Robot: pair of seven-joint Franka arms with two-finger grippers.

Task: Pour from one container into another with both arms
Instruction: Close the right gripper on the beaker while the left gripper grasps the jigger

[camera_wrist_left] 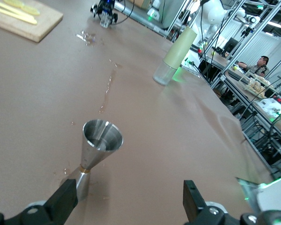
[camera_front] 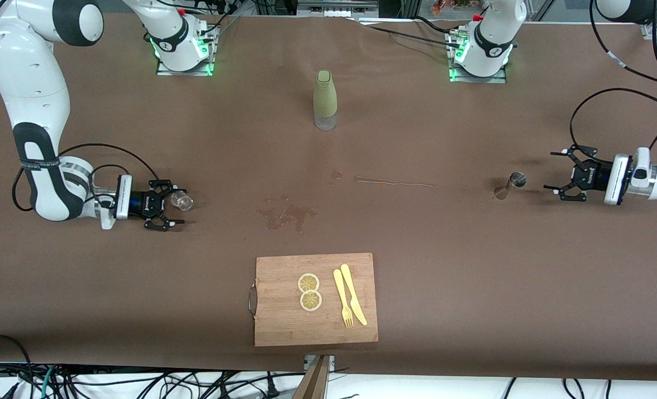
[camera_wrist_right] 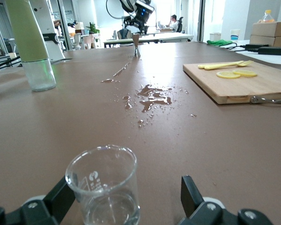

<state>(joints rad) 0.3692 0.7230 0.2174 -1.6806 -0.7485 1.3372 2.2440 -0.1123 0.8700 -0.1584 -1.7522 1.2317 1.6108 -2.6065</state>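
The narrow middle (camera_front: pixel 508 187) (camera_wrist_left: pixel 85 170) of the steel jigger, below its upper cup, is the next place my left gripper should go to and close on.
A small clear glass beaker (camera_front: pixel 182 200) stands on the brown table toward the right arm's end. My right gripper (camera_front: pixel 176 203) is low at the table and open, with the beaker (camera_wrist_right: pixel 105 187) between its fingers, close against one finger (camera_wrist_right: pixel 61 199) and apart from the other. A steel hourglass-shaped jigger (camera_front: pixel 514 182) stands upright toward the left arm's end. My left gripper (camera_front: pixel 550 172) is open and raised above the table, a short way from the jigger. In the left wrist view the jigger (camera_wrist_left: pixel 100 145) stands just ahead of one fingertip (camera_wrist_left: pixel 65 199) of the left gripper (camera_wrist_left: pixel 129 194).
A tall olive bottle with a clear base (camera_front: pixel 325 100) stands mid-table, nearer the robots' bases. A wooden cutting board (camera_front: pixel 314 332) at the front edge carries two lemon slices (camera_front: pixel 309 291) and a yellow fork and knife (camera_front: pixel 349 301). Spilled liquid (camera_front: pixel 289 215) and a thin wet streak (camera_front: pixel 395 182) mark the cloth.
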